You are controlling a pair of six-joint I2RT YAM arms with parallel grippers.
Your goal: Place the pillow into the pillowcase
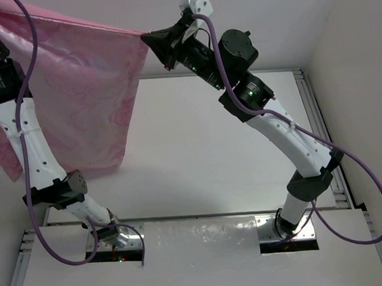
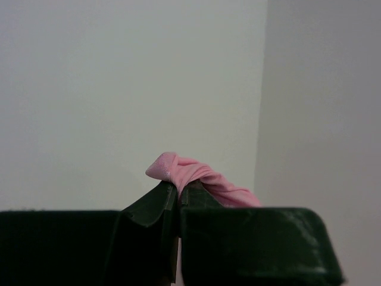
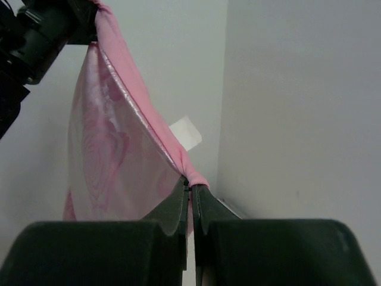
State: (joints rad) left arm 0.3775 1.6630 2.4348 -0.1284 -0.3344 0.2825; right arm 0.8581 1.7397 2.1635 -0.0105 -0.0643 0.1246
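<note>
The robot's right gripper pinches just the tip of the pillowcase's taut top edge, so it should take the hanging edge (image 1: 133,106) as the left gripper moves inward.
The pink satin pillowcase (image 1: 80,97) hangs high above the table, stretched between my two grippers. My right gripper (image 1: 148,37) is shut on its right top corner, and the right wrist view shows the pink cloth (image 3: 128,149) pinched between its closed fingertips (image 3: 190,186). My left gripper (image 2: 177,189) is shut on a bunched pink corner (image 2: 190,173). It also shows in the right wrist view (image 3: 59,24), holding the far corner. The top edge runs taut between them and the sack droops down at the left. The cream bear-print pillow is not in view.
The white table (image 1: 204,149) lies below, with metal rails along its right side (image 1: 318,123) and front edge. White walls stand close behind and to the right. A small white patch (image 3: 186,132) shows behind the cloth's edge in the right wrist view.
</note>
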